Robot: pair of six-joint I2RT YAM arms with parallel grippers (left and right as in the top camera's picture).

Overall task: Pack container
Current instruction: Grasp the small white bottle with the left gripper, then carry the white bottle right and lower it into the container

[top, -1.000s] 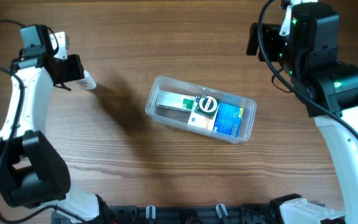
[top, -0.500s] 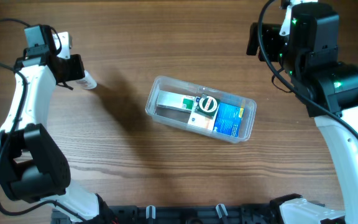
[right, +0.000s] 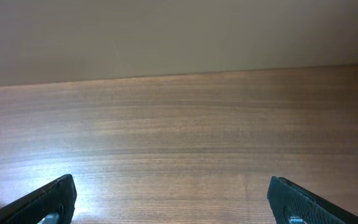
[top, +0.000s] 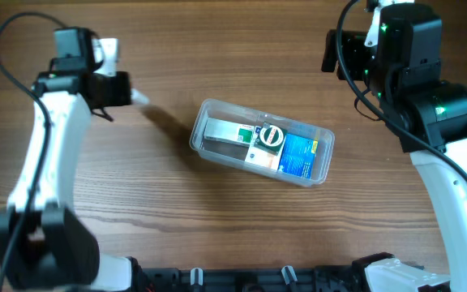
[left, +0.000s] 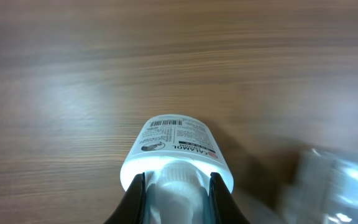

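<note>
My left gripper is to let go of the white bottle in the container's empty gap (top: pixel 228 149), alongside the white and green box, as I set it there.
The clear plastic container (top: pixel 203 116) sits at the table's middle, holding small boxes, one of them dark green with a white ring printed on it. My left gripper (left: pixel 176 194) is shut on the cap of a white bottle (left: pixel 178 144) with a printed label. In the overhead view the bottle (top: pixel 139 97) pokes out from the left gripper (top: pixel 124 92), above the table to the left of the container. The container's blurred edge shows at the right of the left wrist view (left: pixel 328 180). My right gripper (right: pixel 173 198) is open and empty, over bare wood at the far right.
The right arm (top: pixel 404 57) hangs over the far right corner. The left arm (top: pixel 51 154) stretches along the left side. Black mounts (top: pixel 242 280) run along the front edge.
My left gripper has moved right toward the container, carrying the white bottle. The right arm has not moved.
</note>
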